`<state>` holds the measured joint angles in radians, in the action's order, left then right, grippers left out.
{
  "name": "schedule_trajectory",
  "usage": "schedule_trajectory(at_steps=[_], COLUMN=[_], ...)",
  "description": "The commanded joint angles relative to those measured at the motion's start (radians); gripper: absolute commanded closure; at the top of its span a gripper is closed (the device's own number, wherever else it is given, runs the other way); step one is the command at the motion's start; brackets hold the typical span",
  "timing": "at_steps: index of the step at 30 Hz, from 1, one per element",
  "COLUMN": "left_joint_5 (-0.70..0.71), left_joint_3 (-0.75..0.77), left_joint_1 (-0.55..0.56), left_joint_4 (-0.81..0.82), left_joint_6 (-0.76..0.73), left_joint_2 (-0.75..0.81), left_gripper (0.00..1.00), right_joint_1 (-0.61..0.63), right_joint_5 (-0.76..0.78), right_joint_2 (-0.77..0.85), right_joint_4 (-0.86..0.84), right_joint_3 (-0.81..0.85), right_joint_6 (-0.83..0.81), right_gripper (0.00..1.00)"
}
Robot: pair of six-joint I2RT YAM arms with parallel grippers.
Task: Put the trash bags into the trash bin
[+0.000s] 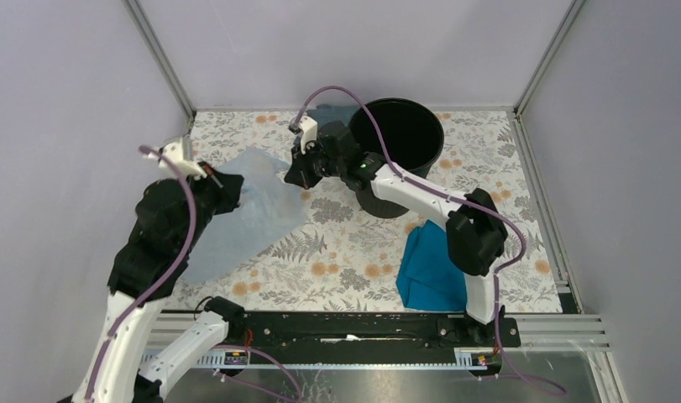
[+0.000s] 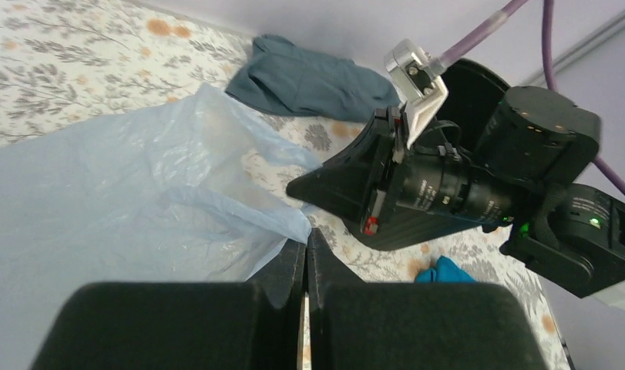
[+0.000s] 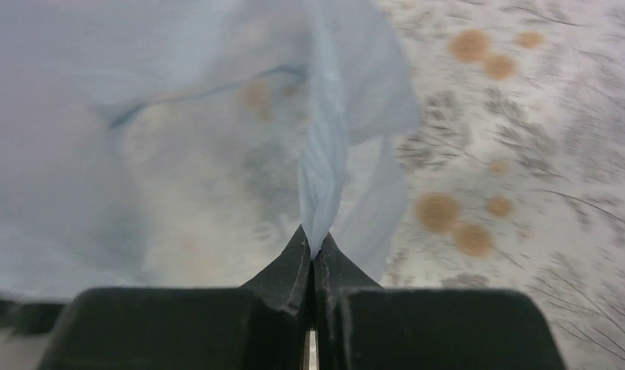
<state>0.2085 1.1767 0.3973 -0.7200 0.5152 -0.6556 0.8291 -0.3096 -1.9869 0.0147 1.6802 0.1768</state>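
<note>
My right gripper pinches just a trash bag corner fold, so it should take the bunched edge (image 2: 290,223) from my left gripper before lifting.
The pale blue translucent trash bag (image 1: 246,220) lies spread on the floral table at the left. It also shows in the left wrist view (image 2: 124,193) and the right wrist view (image 3: 324,146). My left gripper (image 1: 238,196) is shut, with the bag's edge pinched at its tips (image 2: 307,233). My right gripper (image 1: 291,177) is shut on a twisted fold of the bag's far right corner (image 3: 314,245). The two grippers are close together over the bag's far edge. The black round trash bin (image 1: 401,138) stands upright at the back, right of the right gripper.
A bright teal cloth (image 1: 431,269) lies folded at the front right, and a corner of it shows in the left wrist view (image 2: 446,271). A dull grey-blue cloth (image 2: 317,81) lies by the back wall, left of the bin. Metal frame posts and walls enclose the table.
</note>
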Motion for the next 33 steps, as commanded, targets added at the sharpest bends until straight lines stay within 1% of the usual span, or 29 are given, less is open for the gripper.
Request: schedule_trajectory(at_steps=[1, 3, 5, 7, 9, 11, 14, 19, 20, 21, 25, 27, 29, 33], left_joint_5=[-0.149, -0.213, -0.265, -0.273, -0.271, -0.266, -0.245, -0.266, -0.267, -0.267, -0.282, -0.283, -0.28, -0.251], left_joint_3=[0.146, 0.177, 0.185, 0.177, 0.162, 0.15, 0.138, 0.116, 0.11, 0.106, 0.093, 0.091, 0.092, 0.113], left_joint_1=[0.002, 0.002, 0.002, 0.002, 0.002, 0.002, 0.002, 0.002, 0.001, 0.001, 0.002, 0.002, 0.002, 0.001], left_joint_4=[-0.012, -0.022, -0.021, -0.018, -0.011, -0.006, 0.004, 0.044, 0.05, 0.053, 0.07, 0.073, 0.071, 0.061], left_joint_6=[-0.037, -0.036, -0.025, -0.003, 0.017, 0.03, 0.043, 0.071, 0.073, 0.076, 0.083, 0.083, 0.077, 0.052], left_joint_2=[-0.137, -0.177, -0.198, -0.207, -0.207, -0.205, -0.197, -0.195, -0.196, -0.199, -0.206, -0.208, -0.209, -0.212], left_gripper=[1.0, 1.0, 1.0, 1.0, 1.0, 1.0, 1.0, 1.0, 1.0, 1.0, 1.0, 1.0, 1.0, 1.0], right_joint_1=[0.002, 0.002, 0.002, 0.001, 0.002, 0.002, 0.004, 0.017, 0.021, 0.028, 0.057, 0.07, 0.079, 0.087], right_joint_5=[-0.355, -0.388, -0.379, -0.401, -0.431, -0.425, -0.452, -0.47, -0.46, -0.44, -0.366, -0.344, -0.317, -0.238], right_joint_2=[0.176, 0.217, 0.243, 0.255, 0.264, 0.275, 0.269, 0.245, 0.251, 0.26, 0.283, 0.295, 0.31, 0.358], right_joint_4=[-0.184, -0.22, -0.26, -0.326, -0.439, -0.551, -0.675, -0.682, -0.689, -0.676, -0.57, -0.543, -0.52, -0.498], right_joint_3=[-0.035, -0.072, -0.108, -0.136, -0.181, -0.239, -0.272, -0.266, -0.277, -0.284, -0.29, -0.294, -0.304, -0.351], right_joint_6=[0.008, 0.016, 0.036, 0.085, 0.173, 0.279, 0.372, 0.398, 0.394, 0.378, 0.269, 0.239, 0.221, 0.202], right_gripper=[1.0, 1.0, 0.96, 0.95, 0.92, 0.89, 0.84, 0.82, 0.79, 0.73, 0.57, 0.49, 0.45, 0.4])
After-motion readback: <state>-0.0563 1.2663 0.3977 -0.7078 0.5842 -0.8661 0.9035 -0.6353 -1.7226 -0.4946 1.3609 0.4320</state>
